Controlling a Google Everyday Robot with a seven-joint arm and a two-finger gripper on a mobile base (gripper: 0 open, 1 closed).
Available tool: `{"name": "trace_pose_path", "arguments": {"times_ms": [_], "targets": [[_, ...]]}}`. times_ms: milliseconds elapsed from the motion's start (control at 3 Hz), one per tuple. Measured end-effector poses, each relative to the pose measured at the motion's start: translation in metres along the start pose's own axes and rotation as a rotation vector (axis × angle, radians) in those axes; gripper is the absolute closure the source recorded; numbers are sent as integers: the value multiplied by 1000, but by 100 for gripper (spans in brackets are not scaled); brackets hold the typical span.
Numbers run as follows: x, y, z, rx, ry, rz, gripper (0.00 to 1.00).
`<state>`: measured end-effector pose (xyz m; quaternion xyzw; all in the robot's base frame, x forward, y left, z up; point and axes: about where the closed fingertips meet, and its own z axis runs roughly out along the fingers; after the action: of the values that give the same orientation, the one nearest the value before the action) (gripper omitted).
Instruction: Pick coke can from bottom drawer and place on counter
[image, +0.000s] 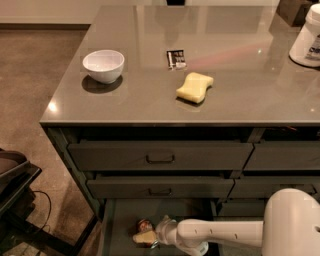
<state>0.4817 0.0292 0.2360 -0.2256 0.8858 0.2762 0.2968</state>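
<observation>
My gripper will next close around the body of the coke can (145, 228) that lies in the open bottom drawer.
The coke can (145, 225) shows as a small reddish can with a silver top, lying in the open bottom drawer (118, 225) at the lower edge of the camera view. My gripper (143, 237) is down inside the drawer, right beside the can and touching or nearly touching it. My white arm (220, 234) reaches in from the lower right. The counter (150, 95) is a glossy grey slab above the drawers.
On the counter stand a white bowl (103, 65) at the left, a yellow sponge (194, 87) in the middle, a small dark packet (176, 59) behind it and a large white tub (307, 37) at the far right. Two shut drawer fronts (160, 157) sit above the open drawer. Dark equipment (12, 180) stands at the left on the floor.
</observation>
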Motion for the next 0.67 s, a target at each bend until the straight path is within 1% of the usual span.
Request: {"name": "trace_pose_path", "arguments": {"times_ms": [333,667], "targets": [[11,-11,26,31,34,12,0],[10,-8,27,28,34,5,0]]}}
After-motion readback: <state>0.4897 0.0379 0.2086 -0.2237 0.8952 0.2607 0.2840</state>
